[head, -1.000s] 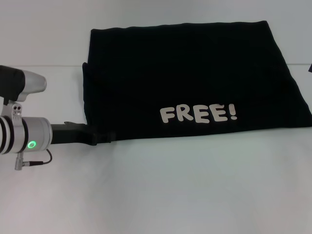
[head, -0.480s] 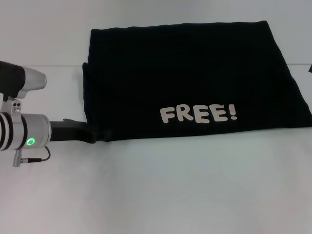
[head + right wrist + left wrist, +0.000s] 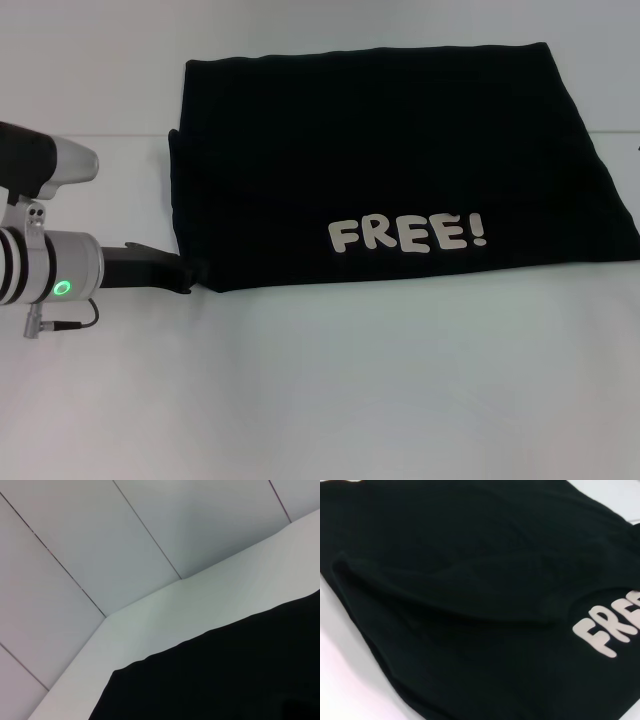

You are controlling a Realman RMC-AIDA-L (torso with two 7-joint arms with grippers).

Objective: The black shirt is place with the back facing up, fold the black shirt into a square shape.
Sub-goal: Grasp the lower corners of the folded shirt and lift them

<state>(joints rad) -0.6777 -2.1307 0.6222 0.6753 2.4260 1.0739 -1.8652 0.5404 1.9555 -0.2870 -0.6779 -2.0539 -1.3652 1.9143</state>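
My left gripper needs to open, take the cloth farther in and draw (image 3: 228, 275) the corner out before folding, because the black shirt's front corner slants inward at it.
The black shirt (image 3: 390, 160) lies flat on the white table (image 3: 330, 390), folded into a wide rectangle. Off-white "FREE!" lettering (image 3: 408, 234) faces up near its front edge. My left gripper (image 3: 190, 276) is low over the table at the shirt's front left corner, its tip just at the fabric edge. The left wrist view looks close onto the black shirt (image 3: 470, 595), with a soft ridge across the cloth and part of the lettering (image 3: 607, 630). The right wrist view catches an edge of the black shirt (image 3: 225, 675). The right gripper does not show.
Bare white table surface (image 3: 330, 390) stretches in front of the shirt and to its left. A pale wall (image 3: 125, 540) rises behind the table's far edge. My left arm's silver wrist with a green light (image 3: 62, 289) is at the left border.
My left gripper has barely moved, its tip still at the shirt's front left corner. The shirt has stayed in place.
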